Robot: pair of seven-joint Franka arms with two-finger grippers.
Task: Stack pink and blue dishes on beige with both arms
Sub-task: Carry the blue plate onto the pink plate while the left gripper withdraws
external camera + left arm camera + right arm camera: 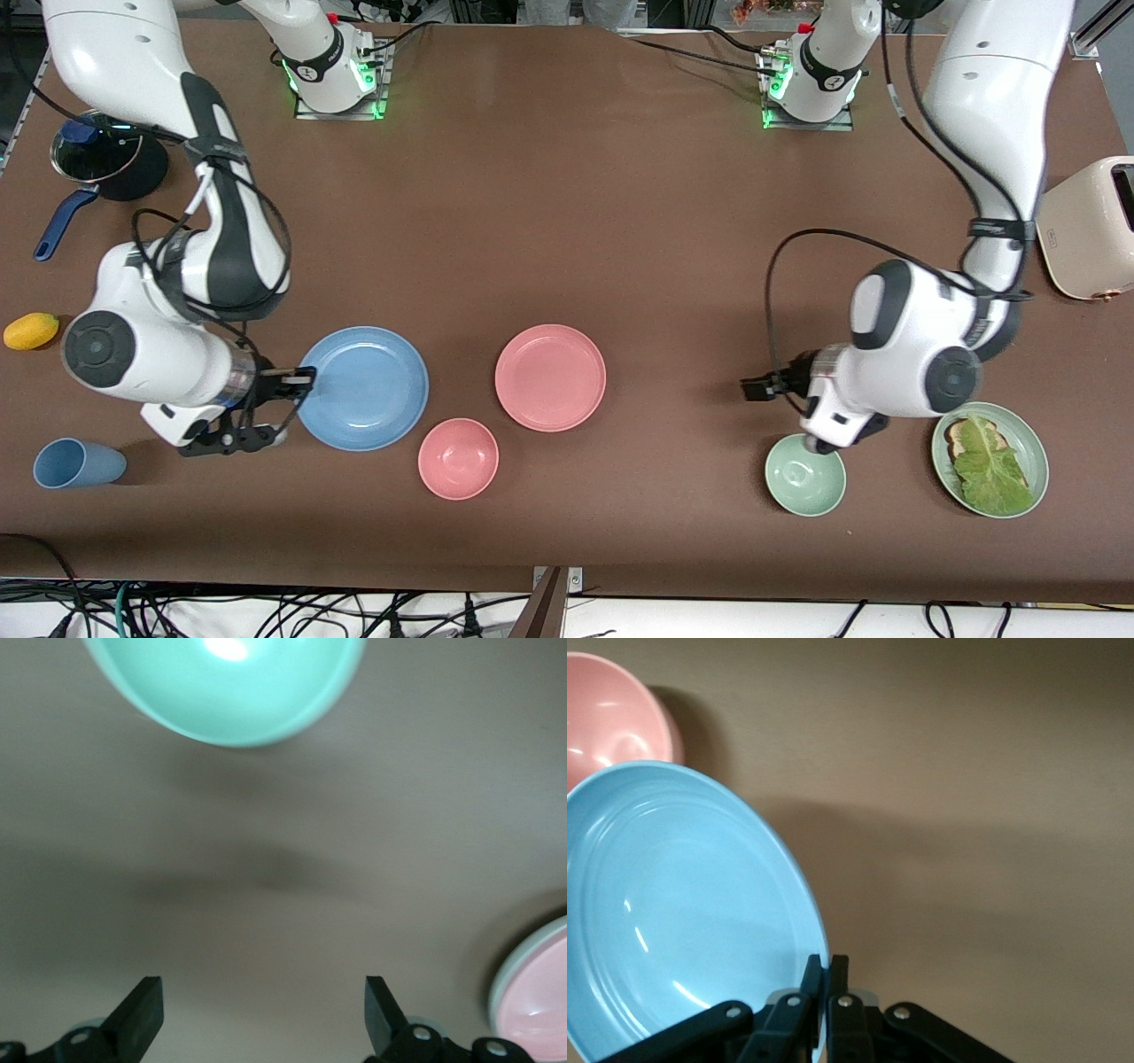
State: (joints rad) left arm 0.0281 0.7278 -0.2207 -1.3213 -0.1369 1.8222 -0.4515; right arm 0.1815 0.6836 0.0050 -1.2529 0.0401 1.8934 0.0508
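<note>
I will release the light blue plate from my right gripper, stacking it on the pink plate (552,377).
The light blue plate (363,388) sits toward the right arm's end of the table. My right gripper (299,383) is shut on its rim, and in the right wrist view the fingers (818,979) pinch the edge of the blue plate (682,912), which casts a shadow on the table. The pink plate (550,377) lies flat mid-table, untouched. My left gripper (758,388) hangs open over bare table between the pink plate and a green bowl. Its fingertips (146,1003) stand wide apart with nothing between them, and the pink plate's edge (536,1001) shows at the frame's border. The beige plate is out of view.
A pink bowl (458,458) sits nearer the camera between the two plates. The green bowl (804,474) and a pale green plate with lettuce (1028,443) lie by the left arm. A blue cup (78,462), lemon (31,330), lidded pot (106,155) and toaster (1090,229) stand at the table's ends.
</note>
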